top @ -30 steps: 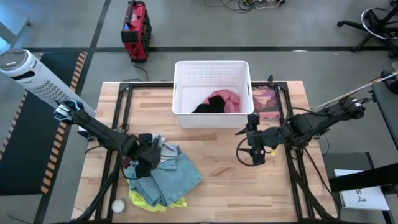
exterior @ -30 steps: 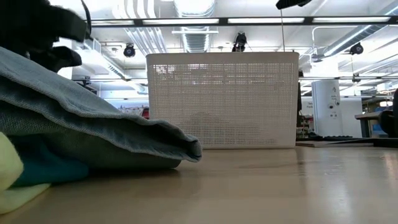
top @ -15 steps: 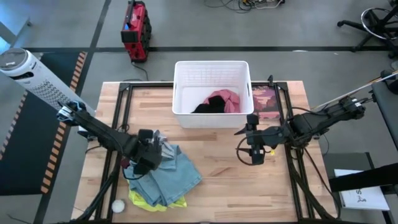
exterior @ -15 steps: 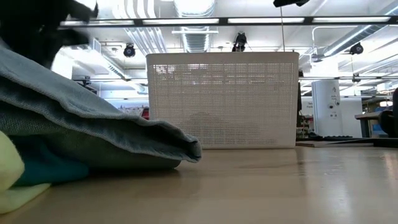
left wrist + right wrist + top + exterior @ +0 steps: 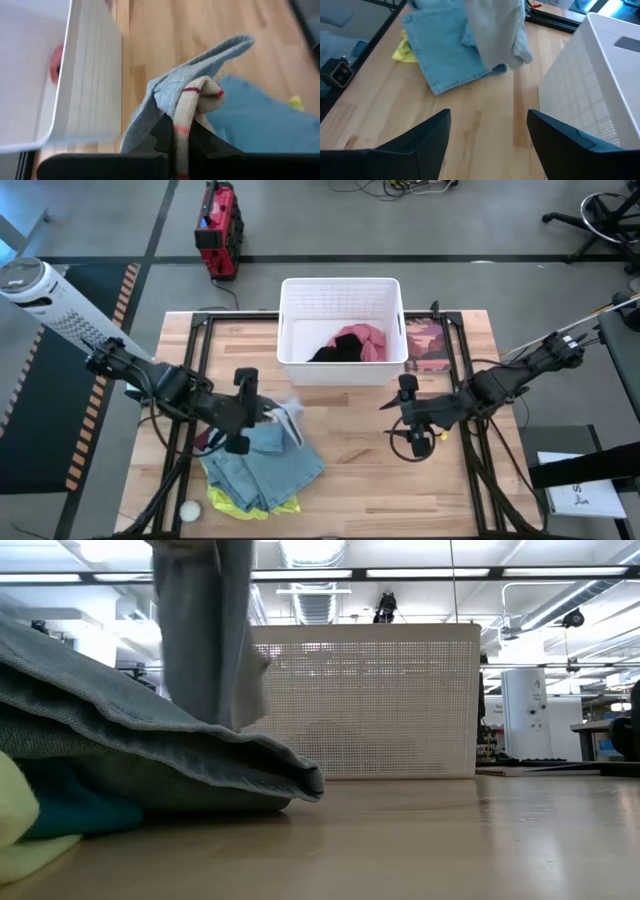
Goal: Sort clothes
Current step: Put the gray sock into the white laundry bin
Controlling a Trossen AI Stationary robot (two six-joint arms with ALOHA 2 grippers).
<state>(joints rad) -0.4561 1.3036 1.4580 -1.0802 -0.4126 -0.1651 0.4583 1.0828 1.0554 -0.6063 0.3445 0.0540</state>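
Note:
My left gripper is pinching the cream red-striped sock together with the pale grey garment. I will put both down and pick up the sock alone (image 5: 185, 111) for the basket.
My left gripper (image 5: 268, 413) is shut on a pale grey garment (image 5: 288, 418) with a cream, red-striped band, just above the far right part of the clothes pile. In the low view the garment (image 5: 205, 630) hangs down in front of the basket. The pile lies on the table's near left: light denim (image 5: 275, 468) on top, neon yellow (image 5: 228, 502) and teal (image 5: 75, 812) beneath, maroon (image 5: 205, 443) at its left. Pink (image 5: 362, 342) and black (image 5: 330, 353) clothes lie in the white basket (image 5: 300, 370). My right gripper (image 5: 411, 437) stands open over bare table, right of centre. My left gripper pinches the garment between its two fingers at the cream red-striped band (image 5: 183, 112), where the cloth is bunched in several layers. The fingers come slanting steeply down from the table's left. The grey cloth (image 5: 200, 60) hangs slack below them; its lower end (image 5: 225, 715) reaches the denim.
A flat pink-brown camouflage piece (image 5: 428, 345) lies right of the basket. A small white ball (image 5: 188, 510) sits at the near left corner. Bare wood (image 5: 350, 470) lies between the pile and my right gripper. The basket's wall (image 5: 580, 85) stands close beside my right gripper.
My left gripper has shut on the pale grey garment and risen with it, moving toward the table's right and the basket. The garment has come up off the pile and now hangs from the fingers. My right gripper has drifted slightly toward the near edge.

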